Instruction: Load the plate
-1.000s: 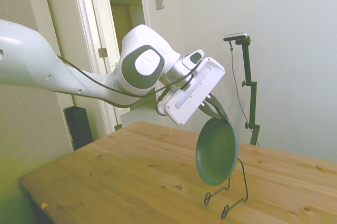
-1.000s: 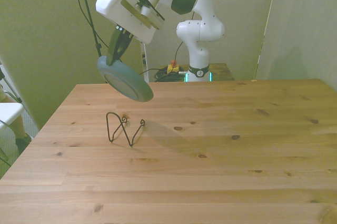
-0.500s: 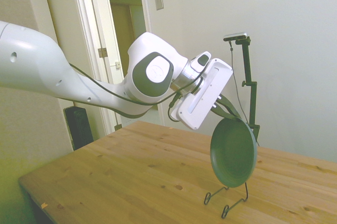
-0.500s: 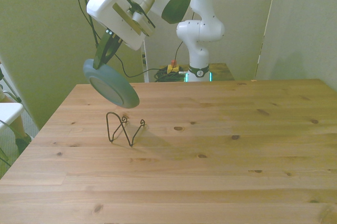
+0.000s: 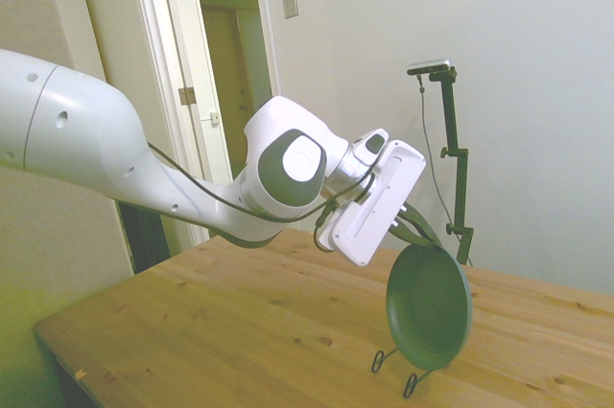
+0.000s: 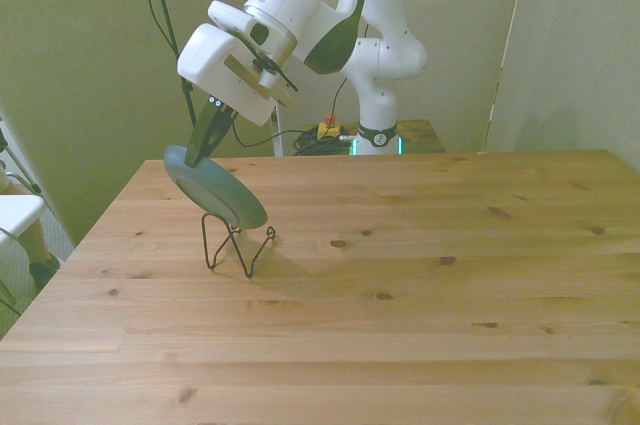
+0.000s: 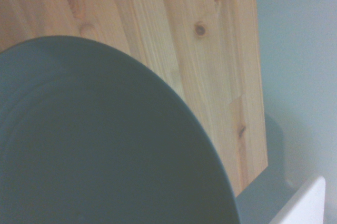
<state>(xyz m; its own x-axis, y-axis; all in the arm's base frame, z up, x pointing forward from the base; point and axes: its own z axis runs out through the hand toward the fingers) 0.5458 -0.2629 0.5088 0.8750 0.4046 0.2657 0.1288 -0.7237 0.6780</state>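
The grey-green plate, now on edge with its lower edge among the wire loops, will be let go by my gripper, leaning and seated between the loops of the black wire stand (image 6: 216,206).
The grey-green plate (image 5: 428,306) (image 6: 216,188) hangs on edge, tilted, with my gripper (image 5: 422,238) (image 6: 201,151) shut on its upper rim. Its lower edge is down among the loops of a thin black wire stand (image 5: 411,372) (image 6: 236,245) on the wooden table (image 5: 240,331) (image 6: 400,275). Whether the plate touches the wire I cannot tell. In the wrist view the plate (image 7: 100,139) fills the lower left of the picture, with table planks behind it.
The wire stand sits on the table's left half in the front view. A doorway (image 5: 225,72) and a dark speaker (image 5: 144,230) lie behind the table in the side view. A white object (image 6: 18,215) stands off the table at the front view's left.
The arm has carried the plate down and toward the front view's left, from above and beside the wire stand to down among its loops. The grip stays shut.
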